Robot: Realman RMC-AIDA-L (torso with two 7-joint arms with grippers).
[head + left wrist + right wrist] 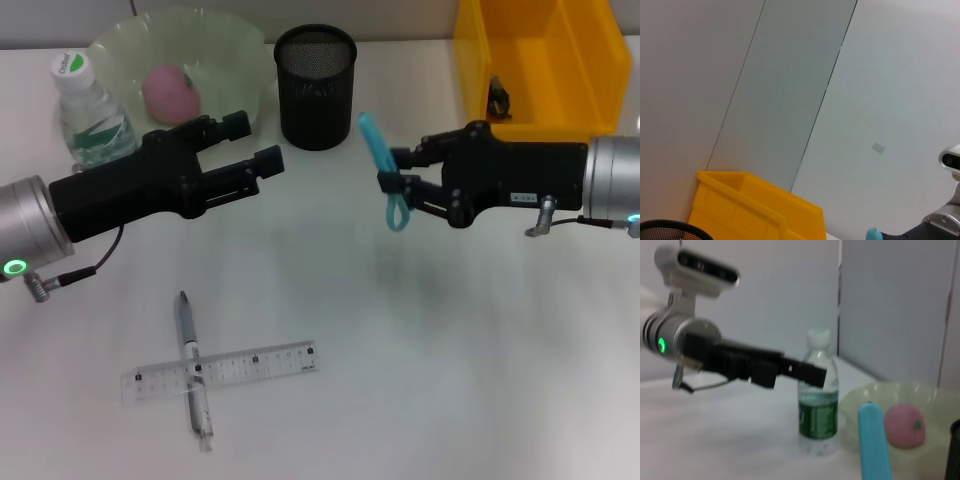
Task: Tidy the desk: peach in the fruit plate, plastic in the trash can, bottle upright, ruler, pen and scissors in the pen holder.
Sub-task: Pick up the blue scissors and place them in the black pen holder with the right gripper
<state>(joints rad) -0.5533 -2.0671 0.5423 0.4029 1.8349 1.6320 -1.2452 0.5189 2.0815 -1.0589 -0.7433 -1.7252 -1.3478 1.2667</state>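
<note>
The robot's right gripper needs to release the blue scissors, now hanging tilted above the desk, inside the black mesh pen holder [313, 50] [956, 432] next to the green fruit plate.
My right gripper [395, 172] hovers above the desk right of centre, shut on the blue scissors [383, 160], which hang tilted with their handles down; their blue blade cover [874, 445] also shows in the right wrist view. The black mesh pen holder [316, 85] stands behind and left of them. My left gripper [255, 145] is open and empty in front of the green fruit plate [235, 45], which holds the pink peach [170, 92]. The bottle [85, 110] stands upright at the far left. Near the front, the clear ruler [193, 370] lies across the pen [250, 365].
The yellow trash can [545, 60] stands at the back right, with a small dark item [498, 97] inside; I cannot tell whether it is the plastic. Grey partition walls rise behind the desk.
</note>
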